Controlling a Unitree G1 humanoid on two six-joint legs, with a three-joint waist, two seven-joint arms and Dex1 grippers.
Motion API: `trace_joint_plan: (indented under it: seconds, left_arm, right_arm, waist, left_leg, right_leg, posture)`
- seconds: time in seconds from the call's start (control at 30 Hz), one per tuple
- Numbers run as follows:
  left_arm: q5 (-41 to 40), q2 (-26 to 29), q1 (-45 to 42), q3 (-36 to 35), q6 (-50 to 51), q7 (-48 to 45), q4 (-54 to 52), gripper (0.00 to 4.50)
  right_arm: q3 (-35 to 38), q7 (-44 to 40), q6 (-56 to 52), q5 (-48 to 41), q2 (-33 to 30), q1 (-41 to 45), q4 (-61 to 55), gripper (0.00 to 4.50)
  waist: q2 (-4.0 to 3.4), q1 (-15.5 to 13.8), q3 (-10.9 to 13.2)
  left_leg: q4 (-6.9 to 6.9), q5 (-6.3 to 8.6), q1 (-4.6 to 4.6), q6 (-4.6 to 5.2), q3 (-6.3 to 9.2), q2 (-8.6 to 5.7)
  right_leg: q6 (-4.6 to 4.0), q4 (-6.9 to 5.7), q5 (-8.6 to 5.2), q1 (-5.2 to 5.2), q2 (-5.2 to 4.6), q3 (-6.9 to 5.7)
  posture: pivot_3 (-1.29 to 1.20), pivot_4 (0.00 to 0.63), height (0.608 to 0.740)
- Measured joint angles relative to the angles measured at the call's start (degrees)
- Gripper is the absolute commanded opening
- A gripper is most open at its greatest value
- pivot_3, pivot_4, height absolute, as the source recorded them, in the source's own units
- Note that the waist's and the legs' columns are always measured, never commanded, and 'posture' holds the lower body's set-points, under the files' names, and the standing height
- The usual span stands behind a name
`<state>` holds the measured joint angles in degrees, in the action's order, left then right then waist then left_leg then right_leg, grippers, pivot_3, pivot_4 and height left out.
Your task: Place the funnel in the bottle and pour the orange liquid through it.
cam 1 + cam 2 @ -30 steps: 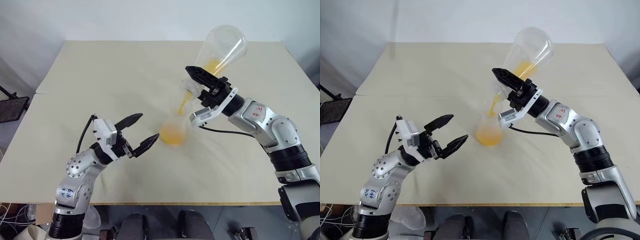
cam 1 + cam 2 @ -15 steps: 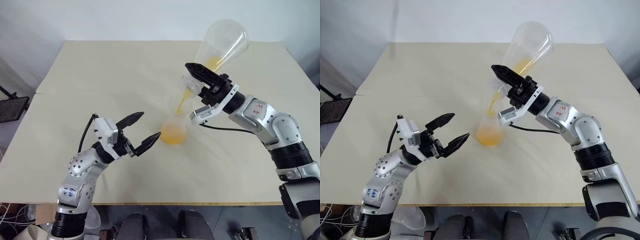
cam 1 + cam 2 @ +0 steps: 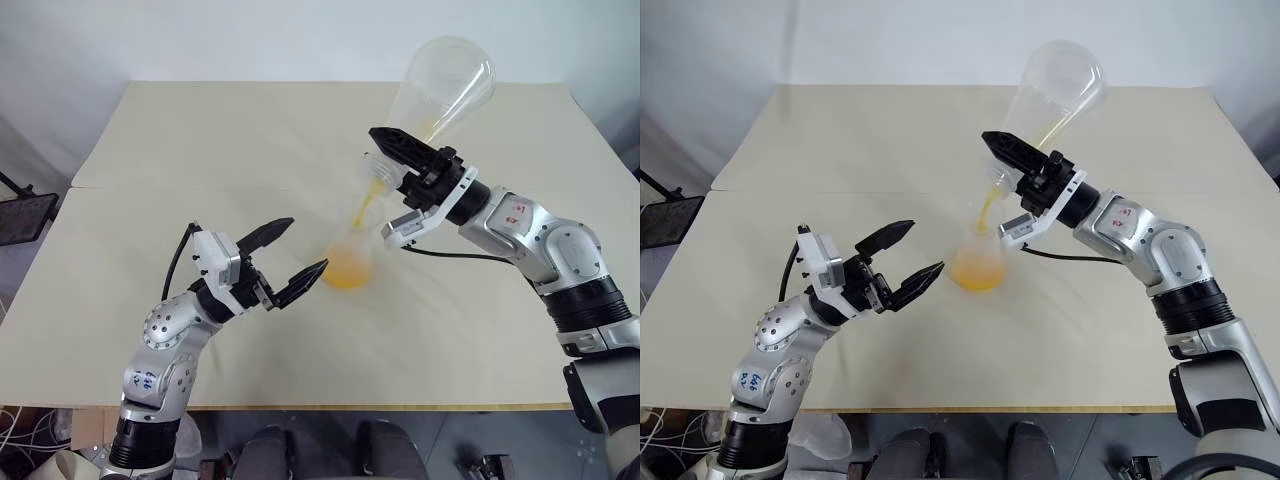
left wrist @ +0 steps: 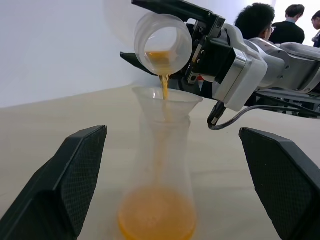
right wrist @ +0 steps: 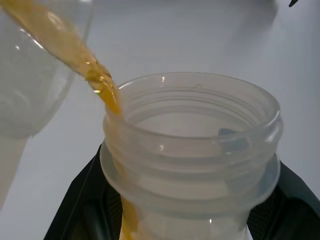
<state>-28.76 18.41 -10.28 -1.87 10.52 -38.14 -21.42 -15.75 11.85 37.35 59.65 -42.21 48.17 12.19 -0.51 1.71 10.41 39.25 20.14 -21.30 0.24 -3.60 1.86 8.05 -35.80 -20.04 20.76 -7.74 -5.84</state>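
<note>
Next, I set the clear conical flask down on the bare cream table (image 3: 463,273) between the bottle and the arm of my right gripper.
My right gripper (image 3: 388,163) is shut on the neck of a clear conical flask (image 3: 446,84). The flask is tipped mouth-down over the bottle (image 3: 348,256). A thin stream of orange liquid (image 3: 362,207) runs from the flask's mouth (image 4: 163,42) into the bottle's flared mouth. Orange liquid (image 4: 156,218) pools in the bottom of the bottle (image 4: 161,165), which stands upright on the table. My left gripper (image 3: 306,245) is open just left of the bottle, both fingertips short of its base without touching it. In the right wrist view the stream (image 5: 96,75) runs out through the flask's ribbed neck (image 5: 192,150) and over its rim.
The cream table (image 3: 200,150) is bare around the bottle. A seam (image 3: 150,187) runs across it behind my left arm. People (image 4: 261,21) are beyond the table's right side. A dark object (image 3: 22,215) stands off the table's left edge.
The pour has gone on, and less orange liquid sits in the flask now. Both arms have stayed nearly still.
</note>
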Motion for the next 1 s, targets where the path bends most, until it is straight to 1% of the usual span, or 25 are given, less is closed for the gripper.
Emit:
trace_joint_plan:
  seconds: [0.5,0.6,0.83,1.0]
  left_arm:
    - [0.03,-0.25,-0.4,0.19,-0.8,-0.02,1.44,4.5]
    - [0.03,-0.25,-0.41,0.27,-0.88,-0.02,1.44,4.5]
    - [0.01,-0.11,-0.82,0.6,-0.88,-0.46,1.5,4.5]
    - [-0.07,0.64,-1.47,0.6,-0.48,-1.19,1.58,4.5]
  right_arm:
    - [-0.06,0.55,-0.01,0.13,0.0,0.11,1.31,2.56]
    - [-0.06,-0.51,0.39,-1.69,0.02,0.04,1.23,2.56]
    - [0.94,-8.33,-1.04,-14.69,2.45,-2.74,0.28,2.56]
    - [4.6,-18.79,-4.61,-32.64,3.6,-5.89,-3.53,2.56]
  waist:
    - [0.0,0.01,0.0]
    - [0.0,0.01,0.0]
    - [0.0,0.0,0.0]
    - [0.03,-0.1,0.02]
  left_leg:
    - [0.0,0.0,0.0,0.0,0.0,0.0]
    - [0.0,0.0,0.0,0.0,0.0,0.0]
    - [0.0,0.0,0.0,0.01,0.02,0.01]
    - [0.0,0.0,0.0,0.02,0.07,0.0]
  right_leg:
    - [0.0,0.0,0.0,0.0,0.0,0.0]
    - [0.0,0.0,0.0,0.0,0.0,0.0]
    - [0.0,0.0,0.0,-0.01,0.0,-0.02]
    - [0.0,-0.01,0.0,-0.05,-0.02,-0.05]
  posture:
    - [0.0,0.15,0.74]
    - [0.0,0.15,0.74]
    - [0.0,0.15,0.74]
    - [0.0,0.15,0.74]
